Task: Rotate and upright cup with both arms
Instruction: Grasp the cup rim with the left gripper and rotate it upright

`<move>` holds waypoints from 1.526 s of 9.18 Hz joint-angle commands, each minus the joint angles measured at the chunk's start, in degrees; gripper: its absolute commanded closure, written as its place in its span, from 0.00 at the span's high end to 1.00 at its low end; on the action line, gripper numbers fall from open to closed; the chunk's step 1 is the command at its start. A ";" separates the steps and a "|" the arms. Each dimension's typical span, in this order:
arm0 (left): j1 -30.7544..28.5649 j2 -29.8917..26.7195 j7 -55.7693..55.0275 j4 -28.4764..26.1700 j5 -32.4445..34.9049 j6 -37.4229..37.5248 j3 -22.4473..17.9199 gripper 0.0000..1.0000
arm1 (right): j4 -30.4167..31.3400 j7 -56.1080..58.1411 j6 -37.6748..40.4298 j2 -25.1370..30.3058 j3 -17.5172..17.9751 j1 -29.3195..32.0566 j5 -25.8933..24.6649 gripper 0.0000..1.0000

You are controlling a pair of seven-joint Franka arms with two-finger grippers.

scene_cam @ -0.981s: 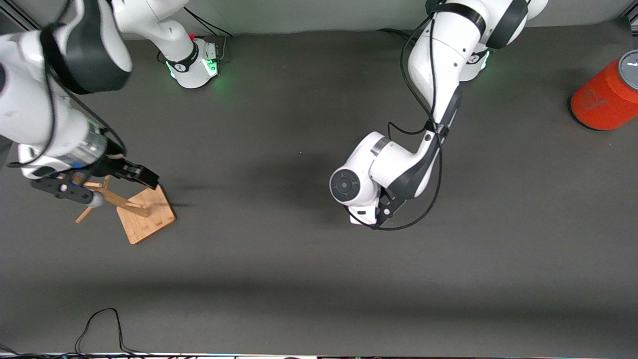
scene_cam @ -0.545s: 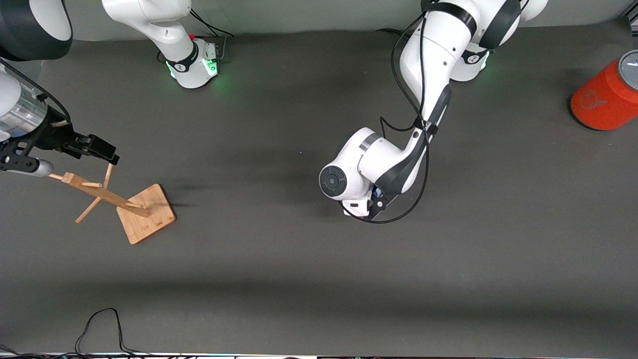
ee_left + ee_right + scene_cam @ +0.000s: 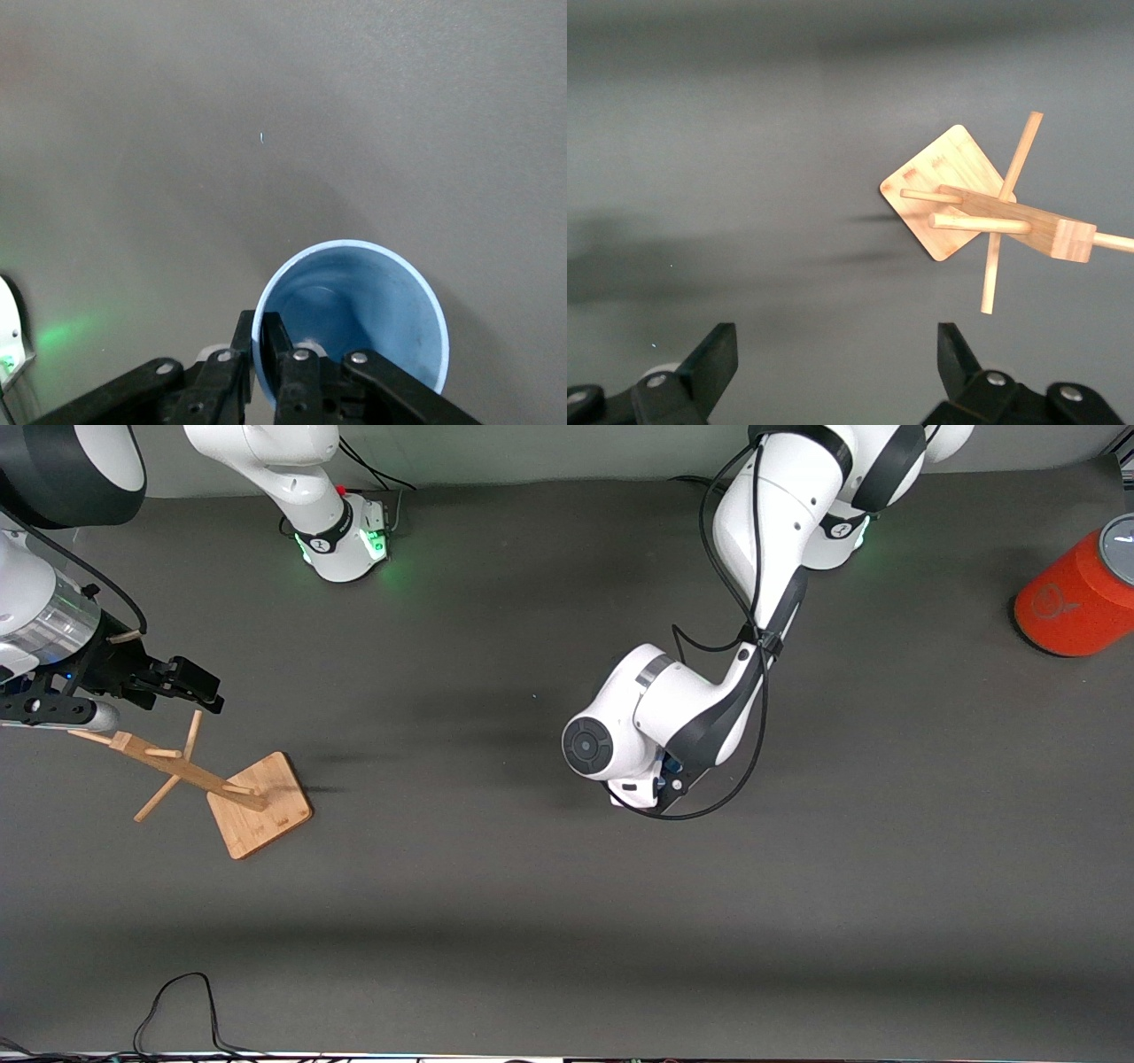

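I should use my left gripper to stand the light-blue cup on the grey table, slightly nearer to the wooden peg rack (image 3: 569, 759).
The light-blue cup (image 3: 372, 301) is pinched at its rim by my left gripper (image 3: 263, 332), one finger inside the mouth and one outside. The cup's open mouth faces the wrist camera, with grey table beneath it. In the front view the cup is almost hidden under the left arm's wrist (image 3: 620, 735); only a blue sliver (image 3: 671, 766) shows mid-table. My right gripper (image 3: 190, 682) is open and empty over the table beside the wooden rack; its own view shows it wide open (image 3: 837, 354).
A wooden peg rack (image 3: 257, 806) stands toward the right arm's end; it also shows in the right wrist view (image 3: 948, 195). A large orange cylinder with a grey top (image 3: 1076, 598) stands at the left arm's end. A black cable (image 3: 177, 1001) lies at the near edge.
My right gripper has pulled up and away from over the rack toward the right arm's end. The left arm's wrist, with the cup, has shifted slightly toward the right arm's end.
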State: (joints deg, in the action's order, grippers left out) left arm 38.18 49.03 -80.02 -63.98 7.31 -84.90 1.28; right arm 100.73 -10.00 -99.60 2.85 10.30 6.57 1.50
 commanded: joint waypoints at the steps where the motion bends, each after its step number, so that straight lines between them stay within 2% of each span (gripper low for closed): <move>1: 0.58 -1.21 0.31 3.85 -2.20 1.76 0.04 0.00 | 0.35 1.56 -0.95 0.32 -0.36 0.55 2.01 1.00; 3: 0.75 -1.39 -3.36 5.79 -3.96 -1.64 2.13 0.00 | -0.44 1.74 -0.69 0.32 -0.54 0.72 1.93 1.00; 5: 1.02 -2.70 -13.01 5.18 -4.23 -13.57 2.84 0.00 | -1.23 1.83 -0.42 0.32 -0.80 0.72 1.84 1.00; 7: 4.25 -3.15 -18.20 4.31 -2.57 -19.22 2.85 0.00 | -1.15 1.92 -0.07 0.32 -0.80 0.64 1.57 1.00; 9: 5.75 -4.11 -29.17 -1.29 2.33 -24.94 2.85 0.00 | -1.15 3.05 1.16 0.32 -0.89 0.63 1.92 1.00; 12: 7.96 -4.37 -30.28 -6.32 3.50 -22.08 2.76 0.00 | -1.06 4.54 2.39 0.23 -0.63 0.37 2.10 1.00; 14: 9.19 -4.12 -30.28 -6.51 3.94 -21.01 2.76 0.00 | -1.67 8.77 2.39 -0.47 -0.63 0.37 4.81 1.00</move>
State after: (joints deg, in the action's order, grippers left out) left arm 46.06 47.00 -108.81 -68.47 10.04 -107.17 4.84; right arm 99.91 -3.84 -97.87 2.69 9.58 6.76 4.09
